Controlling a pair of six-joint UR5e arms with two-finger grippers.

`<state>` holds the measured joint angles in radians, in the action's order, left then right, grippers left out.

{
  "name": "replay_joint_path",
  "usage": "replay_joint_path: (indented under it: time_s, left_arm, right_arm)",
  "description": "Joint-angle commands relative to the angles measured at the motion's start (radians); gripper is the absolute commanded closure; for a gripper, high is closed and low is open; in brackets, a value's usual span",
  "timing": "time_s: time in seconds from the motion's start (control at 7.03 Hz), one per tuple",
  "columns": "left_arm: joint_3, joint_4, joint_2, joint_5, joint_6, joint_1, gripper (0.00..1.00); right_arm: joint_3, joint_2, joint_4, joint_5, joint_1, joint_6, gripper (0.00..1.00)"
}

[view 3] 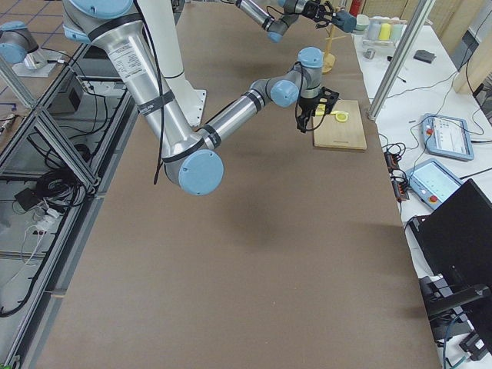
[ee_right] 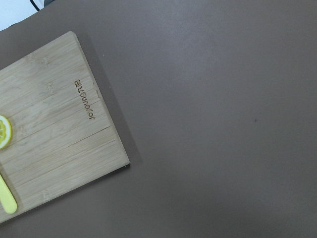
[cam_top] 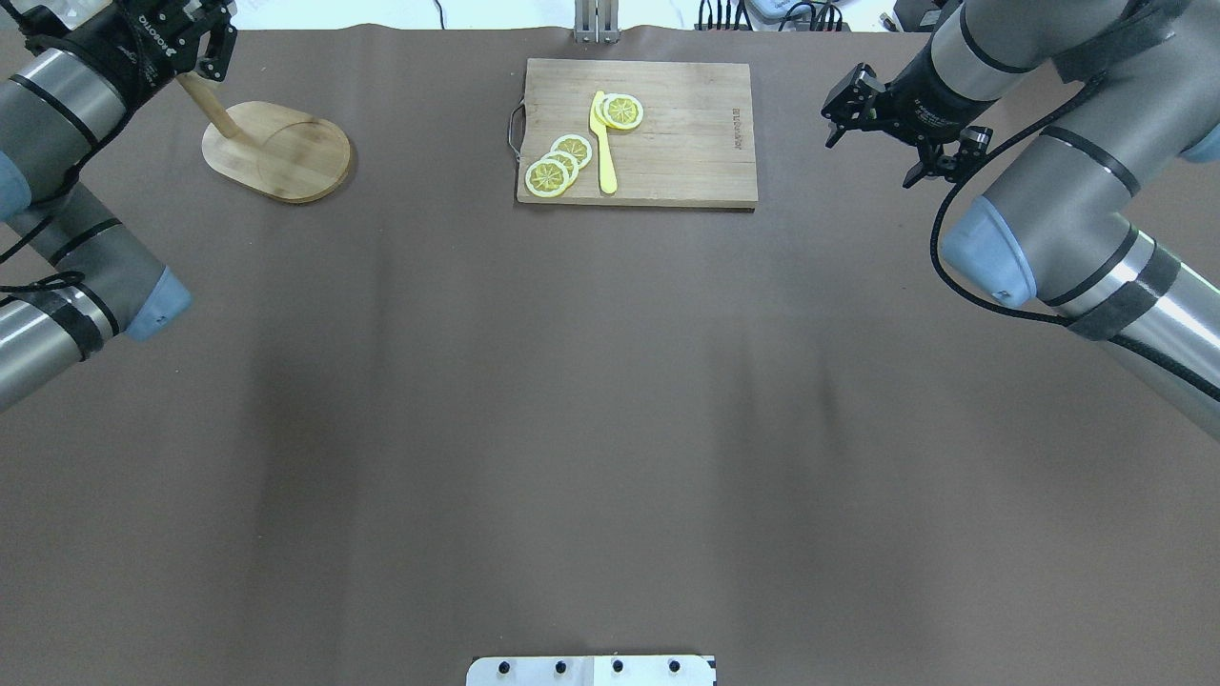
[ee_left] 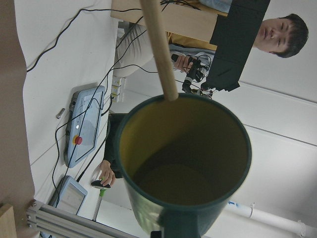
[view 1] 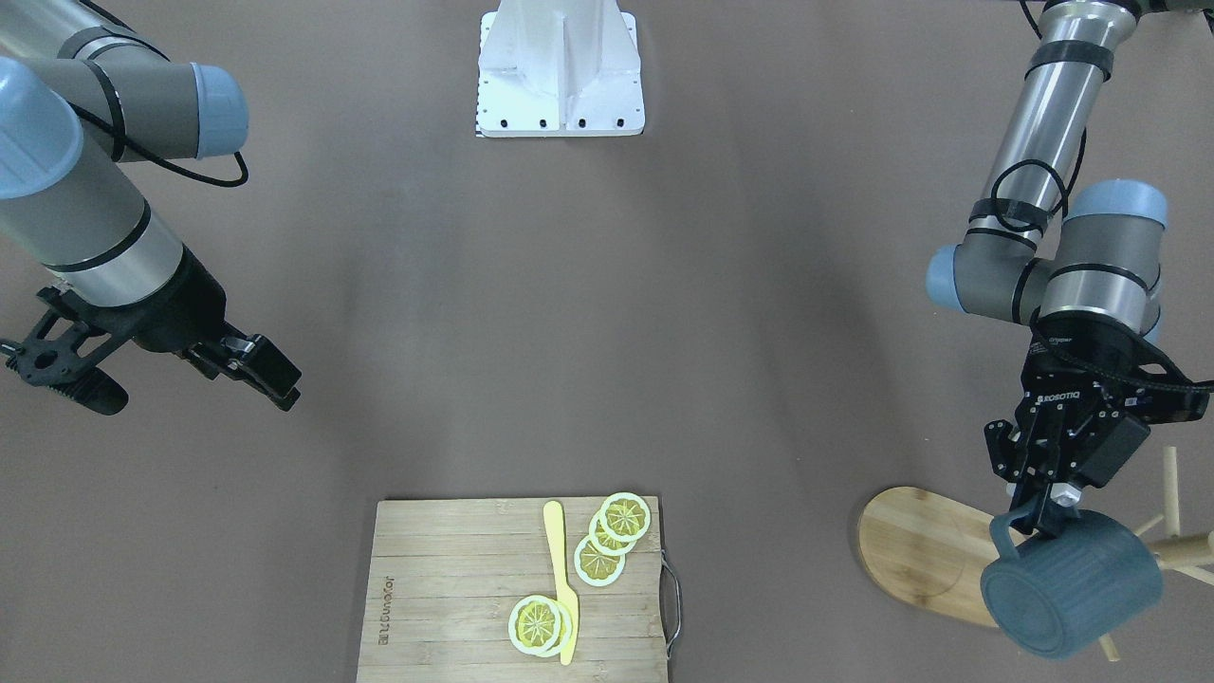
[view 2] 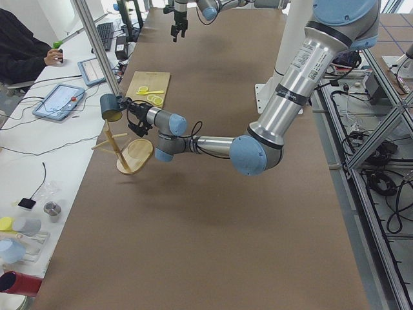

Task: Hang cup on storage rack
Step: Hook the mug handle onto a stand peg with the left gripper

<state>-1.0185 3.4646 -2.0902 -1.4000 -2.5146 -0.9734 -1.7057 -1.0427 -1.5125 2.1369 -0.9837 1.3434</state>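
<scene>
I need to let go of the dark teal cup with my left gripper over the storage rack's wooden peg (view 1: 1112,603) (ee_left: 168,82) that points into the cup's opening.
The dark teal cup (view 1: 1072,588) hangs tipped on its side from my left gripper (view 1: 1040,517), which is shut on its loop handle. It is held in the air over the storage rack's oval bamboo base (view 1: 920,550), close beside the angled pegs (view 1: 1176,550). In the left wrist view the cup's yellow-olive inside (ee_left: 183,148) faces the camera and a wooden peg (ee_left: 158,49) ends right at its rim. In the overhead view only the rack's post (cam_top: 212,110) and base (cam_top: 281,152) show; the cup is out of frame. My right gripper (view 1: 194,396) is open and empty, far from the rack.
A slatted cutting board (view 1: 455,588) with a metal handle holds lemon slices (view 1: 616,531) and a yellow knife (view 1: 564,579); it also shows in the right wrist view (ee_right: 54,134). An operators' bench with tablets (view 2: 61,100) runs along the table's far edge.
</scene>
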Motion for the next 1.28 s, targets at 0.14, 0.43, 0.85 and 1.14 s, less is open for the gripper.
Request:
replay_joint_path:
  time_s: [0.14,0.43,0.85,1.14]
  left_arm:
    - [-0.009,0.005,0.022,-0.005,-0.039,-0.002,1.0]
    - [-0.011,0.031,0.048,-0.005,-0.074,-0.002,1.0]
    - [-0.012,0.033,0.067,-0.005,-0.11,-0.004,1.0]
    - [-0.012,0.033,0.071,-0.001,-0.136,-0.005,1.0]
  right_arm:
    - [0.0,0.0,0.0,0.0,0.003,0.0,0.0]
    - [-0.002,0.0,0.0,-0.002,0.004,0.0,0.0]
    - [0.0,0.0,0.0,-0.011,0.011,0.0,0.0]
    - [0.0,0.0,0.0,-0.012,0.011,0.0,0.0]
